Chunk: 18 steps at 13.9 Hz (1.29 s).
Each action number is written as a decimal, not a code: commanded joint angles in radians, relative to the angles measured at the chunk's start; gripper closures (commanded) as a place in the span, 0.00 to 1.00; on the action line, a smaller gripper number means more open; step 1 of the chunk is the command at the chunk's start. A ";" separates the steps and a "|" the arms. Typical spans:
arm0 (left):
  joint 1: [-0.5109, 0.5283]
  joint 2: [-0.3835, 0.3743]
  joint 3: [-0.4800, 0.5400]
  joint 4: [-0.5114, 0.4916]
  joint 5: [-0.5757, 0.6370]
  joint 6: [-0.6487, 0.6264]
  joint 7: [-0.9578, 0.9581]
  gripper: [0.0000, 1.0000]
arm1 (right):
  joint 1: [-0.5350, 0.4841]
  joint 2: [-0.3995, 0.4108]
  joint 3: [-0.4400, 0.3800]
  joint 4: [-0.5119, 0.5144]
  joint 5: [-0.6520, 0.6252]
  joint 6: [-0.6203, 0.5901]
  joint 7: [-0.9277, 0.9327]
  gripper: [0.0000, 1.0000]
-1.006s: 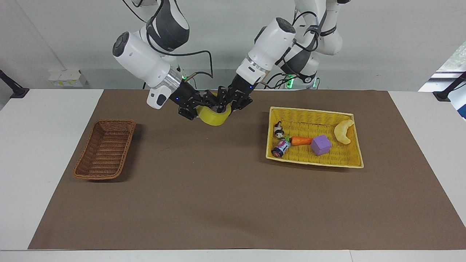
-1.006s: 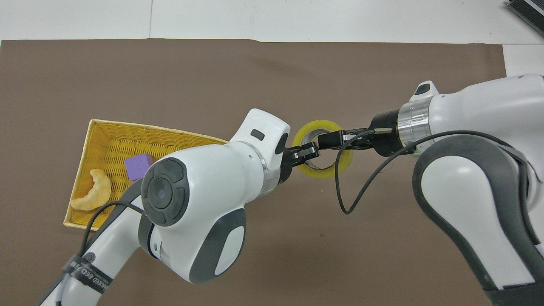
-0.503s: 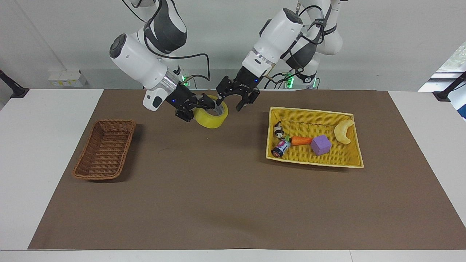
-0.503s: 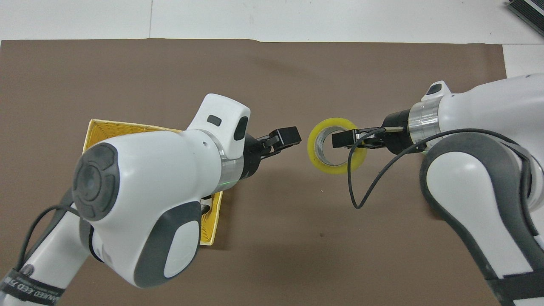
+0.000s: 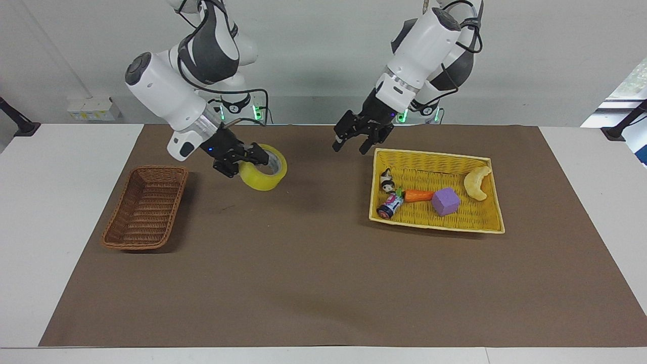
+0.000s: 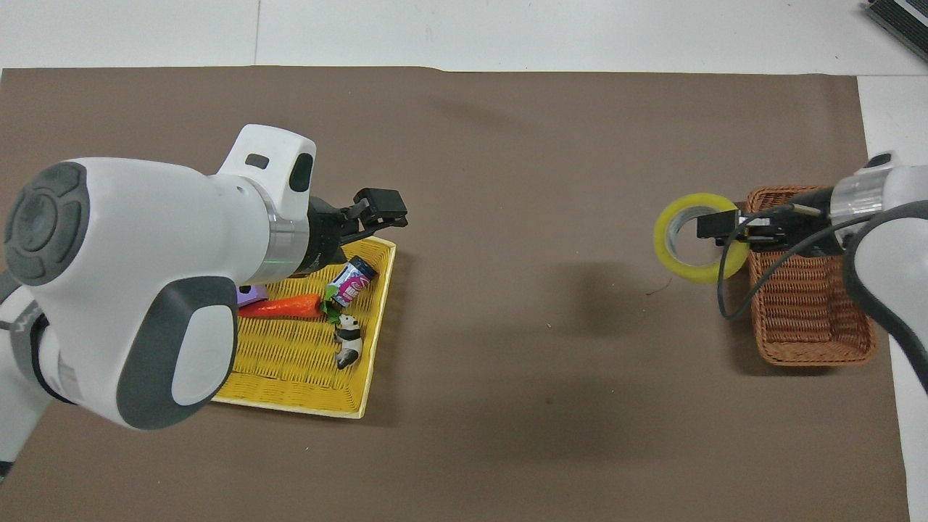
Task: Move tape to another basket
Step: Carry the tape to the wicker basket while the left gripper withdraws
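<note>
The tape will go down inside the brown wicker basket's end (image 6: 805, 244) farther from my base. It is held up over the brown mat now.
The tape (image 5: 260, 181) is a yellowish roll held up in the air by my right gripper (image 5: 251, 158), which is shut on its rim. It hangs over the brown mat just beside the small brown wicker basket (image 5: 145, 210), at the basket's end nearer the robots. In the overhead view the tape (image 6: 670, 250) and right gripper (image 6: 716, 226) sit next to the basket (image 6: 808, 308). My left gripper (image 5: 352, 144) is open and empty, in the air over the mat by the yellow tray's edge; it also shows in the overhead view (image 6: 380, 211).
The flat yellow woven tray (image 5: 435, 153) lies toward the left arm's end. It holds a toy carrot (image 5: 418, 195), a purple cube (image 5: 445, 201), a pale crescent toy (image 5: 477, 183), a panda figure (image 5: 386, 180) and a small can (image 5: 389, 205). A brown mat (image 5: 313, 283) covers the table.
The left gripper let go of the tape, opened and drew back toward the yellow tray. The right gripper carried the tape alone toward the wicker basket.
</note>
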 commanded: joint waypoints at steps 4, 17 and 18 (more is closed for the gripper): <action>0.160 0.002 -0.004 0.047 0.129 -0.211 0.327 0.00 | -0.280 0.060 0.014 -0.004 -0.057 0.015 -0.293 1.00; 0.374 0.001 -0.001 0.227 0.313 -0.565 0.750 0.00 | -0.351 0.236 0.011 0.003 0.064 0.076 -0.485 0.04; 0.375 0.001 -0.001 0.237 0.315 -0.584 0.753 0.00 | -0.349 0.238 0.011 0.006 0.064 0.075 -0.472 0.00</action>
